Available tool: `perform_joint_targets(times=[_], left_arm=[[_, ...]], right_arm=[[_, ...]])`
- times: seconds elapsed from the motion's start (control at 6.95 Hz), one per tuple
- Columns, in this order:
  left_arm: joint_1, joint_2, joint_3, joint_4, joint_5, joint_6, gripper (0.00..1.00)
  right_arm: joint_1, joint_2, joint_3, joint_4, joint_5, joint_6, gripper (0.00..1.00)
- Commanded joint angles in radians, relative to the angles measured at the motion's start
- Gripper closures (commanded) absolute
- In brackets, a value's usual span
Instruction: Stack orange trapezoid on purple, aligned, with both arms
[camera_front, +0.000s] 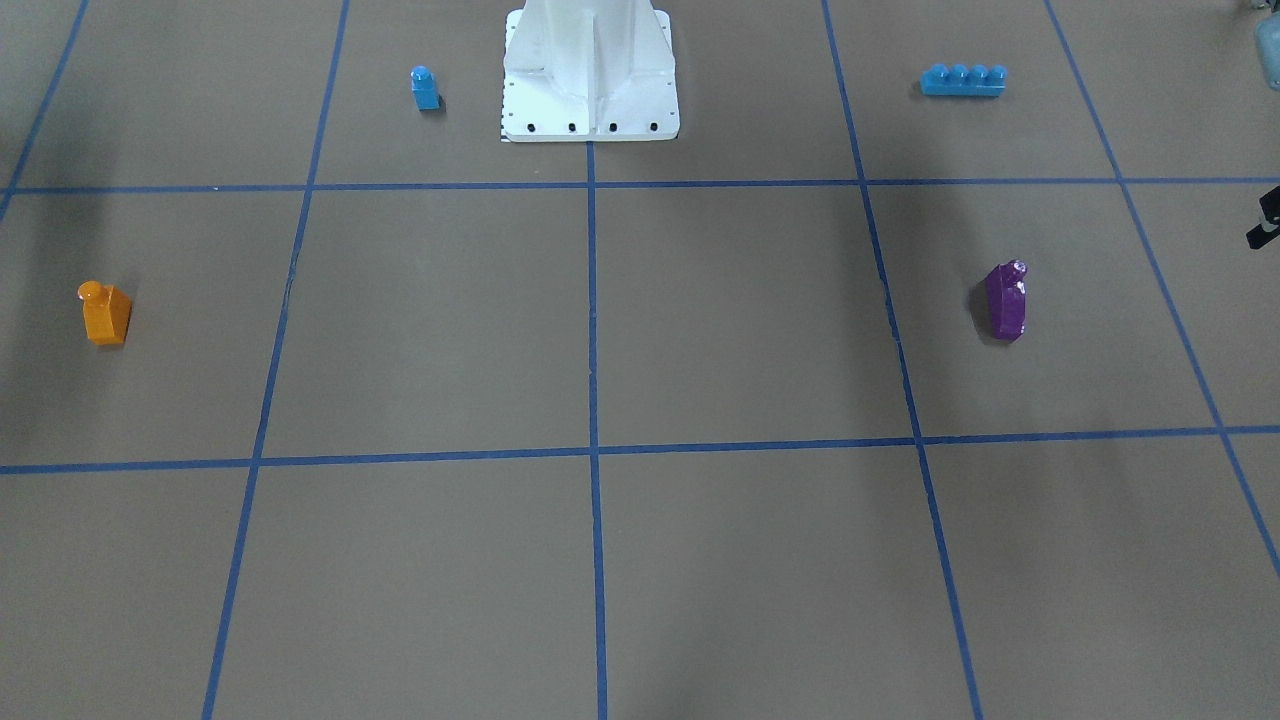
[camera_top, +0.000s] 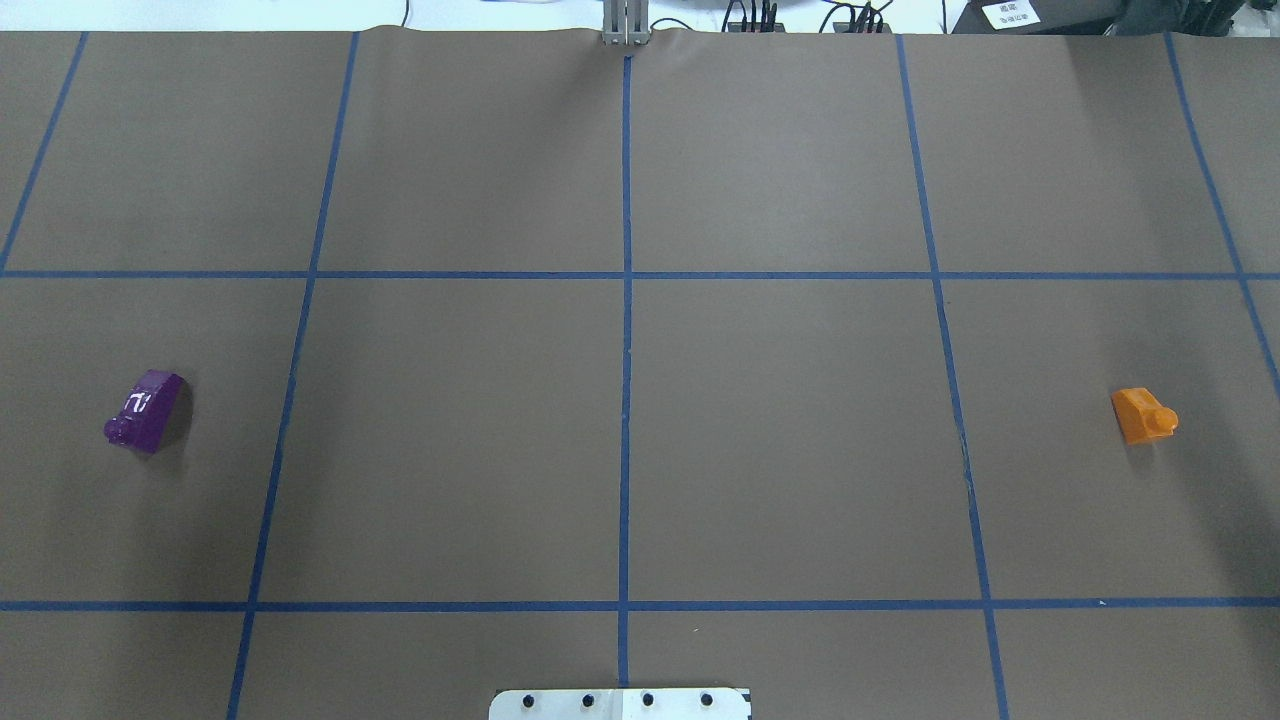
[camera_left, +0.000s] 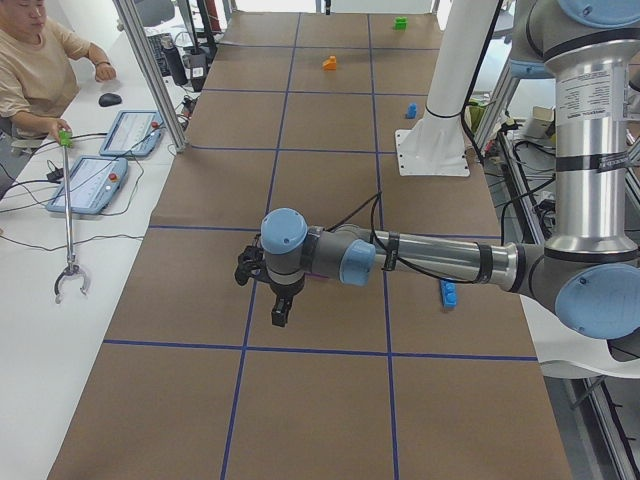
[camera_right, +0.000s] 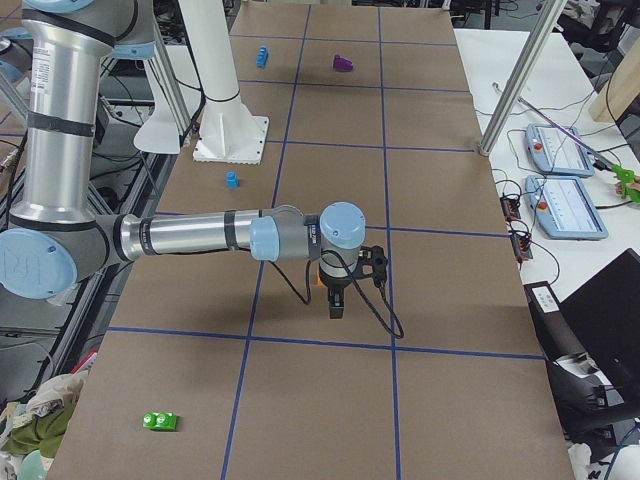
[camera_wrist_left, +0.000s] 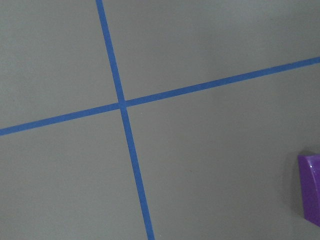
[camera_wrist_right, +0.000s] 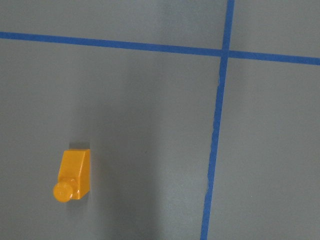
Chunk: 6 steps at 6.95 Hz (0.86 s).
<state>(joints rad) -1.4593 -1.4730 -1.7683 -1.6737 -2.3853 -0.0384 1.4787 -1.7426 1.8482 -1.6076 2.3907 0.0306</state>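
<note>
My left gripper needs to grab the knob end (camera_front: 1010, 276) of the purple block and leave the plain end free.
The orange trapezoid (camera_front: 105, 313) stands on the brown table at the robot's right; it also shows in the overhead view (camera_top: 1143, 415) and the right wrist view (camera_wrist_right: 72, 175). The purple block (camera_front: 1005, 299) lies on its side at the robot's left (camera_top: 147, 411), and its edge shows in the left wrist view (camera_wrist_left: 311, 192). The left gripper (camera_left: 281, 312) hangs over the table near the purple block. The right gripper (camera_right: 336, 305) hangs close to the orange trapezoid. Both show in the side views, the left one's tip also at the right edge of the front view, but I cannot tell whether they are open or shut.
The white robot base (camera_front: 590, 100) stands at mid table. A small blue single-stud block (camera_front: 425, 88) and a long blue brick (camera_front: 963, 80) lie either side of it. A green block (camera_right: 160, 421) lies near the table end. An operator (camera_left: 35, 60) sits beside the table.
</note>
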Motion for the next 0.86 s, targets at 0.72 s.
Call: perform_joint_targets(times=[0.72], left_arm=[[-0.001,0.022,0.006,0.023,-0.025,0.003,0.0]], right_arm=[[0.0,0.011,-0.02,0.002,-0.002,0.003,0.0]])
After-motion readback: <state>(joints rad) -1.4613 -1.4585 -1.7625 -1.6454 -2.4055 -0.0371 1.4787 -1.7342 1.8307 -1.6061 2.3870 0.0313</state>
